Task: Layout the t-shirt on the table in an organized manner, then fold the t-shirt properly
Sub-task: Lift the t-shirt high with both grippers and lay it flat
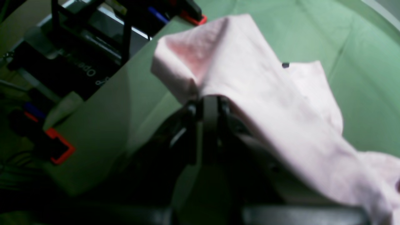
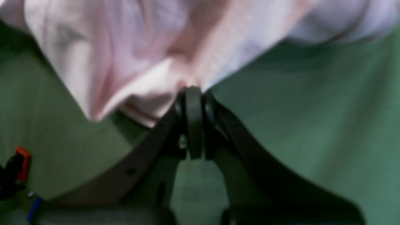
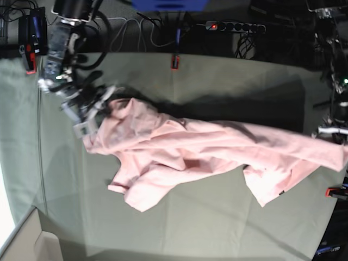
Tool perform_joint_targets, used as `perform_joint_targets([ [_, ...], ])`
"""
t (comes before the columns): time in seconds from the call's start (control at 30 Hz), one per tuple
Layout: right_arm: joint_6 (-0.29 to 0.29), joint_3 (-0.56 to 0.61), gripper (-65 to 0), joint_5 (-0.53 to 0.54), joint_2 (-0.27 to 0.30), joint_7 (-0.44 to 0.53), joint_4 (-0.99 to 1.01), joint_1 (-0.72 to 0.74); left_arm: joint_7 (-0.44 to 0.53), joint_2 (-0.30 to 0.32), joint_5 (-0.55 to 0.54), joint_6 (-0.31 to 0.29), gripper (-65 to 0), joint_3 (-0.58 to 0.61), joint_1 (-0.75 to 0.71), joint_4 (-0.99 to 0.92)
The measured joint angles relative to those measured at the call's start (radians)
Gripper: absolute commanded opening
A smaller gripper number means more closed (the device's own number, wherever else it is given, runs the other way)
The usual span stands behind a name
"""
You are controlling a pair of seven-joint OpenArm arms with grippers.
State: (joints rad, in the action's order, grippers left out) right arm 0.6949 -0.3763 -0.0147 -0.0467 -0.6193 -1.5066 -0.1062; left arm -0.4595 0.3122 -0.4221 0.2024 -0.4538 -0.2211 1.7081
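The robot's left gripper needs to release the t-shirt's end on the table cover, by the near corner of the dark shadow [image 3: 278, 131].
The light pink t-shirt [image 3: 206, 147] lies stretched in a rumpled band across the table [image 3: 217, 81], from far left to the right edge. At the shirt's left end in the base view, my right gripper [image 3: 106, 106] is shut on it. Its wrist view shows the jaws [image 2: 193, 90] pinched on a bunch of pink cloth [image 2: 125, 47] above the green table cover [image 2: 312, 125]. My left gripper [image 3: 333, 136] holds the shirt's right end at the table's edge. In its wrist view the jaws [image 1: 209, 101] are shut on a fabric edge [image 1: 250, 78] that drapes over them.
Red clamps sit on the table's far edge [image 3: 174, 61] and right edge [image 3: 336, 191]; another red clamp [image 1: 61, 147] shows near the left arm. A power strip [image 3: 234, 26] and cables lie beyond the table. A cardboard box corner [image 3: 22, 244] is at bottom left.
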Motion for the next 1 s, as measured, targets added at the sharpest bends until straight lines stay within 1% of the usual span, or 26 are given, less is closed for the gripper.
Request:
perform_joint_targets([
  [0.07, 0.003, -0.047, -65.0, 0.003, 0.013, 0.009, -0.088, 0.009, 0.005, 0.001, -0.002, -0.005, -65.0, 0.002, 0.037, 0.000],
  [0.13, 0.005, -0.101, -65.0, -0.002, 0.013, 0.002, -0.173, 0.040, 0.004, 0.000, -0.005, -0.009, -65.0, 0.006, 0.087, -0.001],
  [0.17, 0.005, -0.125, -65.0, 0.000, 0.011, -0.011, -0.212, 0.064, 0.003, -0.004, -0.001, -0.007, -65.0, 0.006, 0.114, -0.001],
  [0.23, 0.012, -0.167, -65.0, 0.014, 0.011, -0.006, -0.264, 0.122, 0.011, -0.010, -0.005, -0.010, -65.0, 0.010, 0.163, -0.010],
  [0.33, 0.018, -0.197, -65.0, 0.022, 0.049, 0.000, -0.291, 0.219, 0.010, -0.002, 0.006, 0.002, -65.0, 0.072, 0.251, -0.055],
  [0.4, 0.015, -0.205, -65.0, 0.008, 0.080, -0.003, -0.293, 0.277, 0.001, -0.002, -0.003, -0.015, -65.0, 0.106, 0.305, -0.076],
  [0.5, 0.014, -0.210, -65.0, 0.010, 0.121, -0.008, -0.280, 0.352, 0.004, -0.002, -0.002, -0.011, -65.0, 0.147, 0.385, -0.114],
  [0.57, 0.017, -0.205, -65.0, 0.006, 0.151, -0.010, -0.234, 0.414, 0.006, -0.002, 0.000, -0.009, -65.0, 0.186, 0.454, -0.169],
  [0.63, 0.017, -0.203, -65.0, 0.002, 0.166, -0.011, -0.180, 0.488, 0.001, -0.005, -0.008, -0.007, -65.0, 0.225, 0.526, -0.220],
  [0.73, 0.018, -0.197, -65.0, 0.008, 0.205, -0.011, -0.077, 0.594, 0.004, -0.010, -0.011, -0.012, -65.0, 0.256, 0.618, -0.275],
  [0.83, 0.017, -0.191, -65.0, 0.004, 0.246, -0.010, 0.054, 0.705, 0.007, -0.029, -0.003, 0.000, -65.0, 0.288, 0.739, -0.375],
  [0.9, 0.010, -0.141, -65.0, -0.005, 0.286, -0.017, 0.153, 0.793, 0.006, -0.053, -0.011, -0.007, -65.0, 0.301, 0.828, -0.443],
  [1.0, 0.016, -0.072, -65.0, 0.002, 0.323, -0.014, 0.256, 0.914, 0.000, -0.083, -0.007, 0.000, -65.0, 0.314, 0.940, -0.505],
])
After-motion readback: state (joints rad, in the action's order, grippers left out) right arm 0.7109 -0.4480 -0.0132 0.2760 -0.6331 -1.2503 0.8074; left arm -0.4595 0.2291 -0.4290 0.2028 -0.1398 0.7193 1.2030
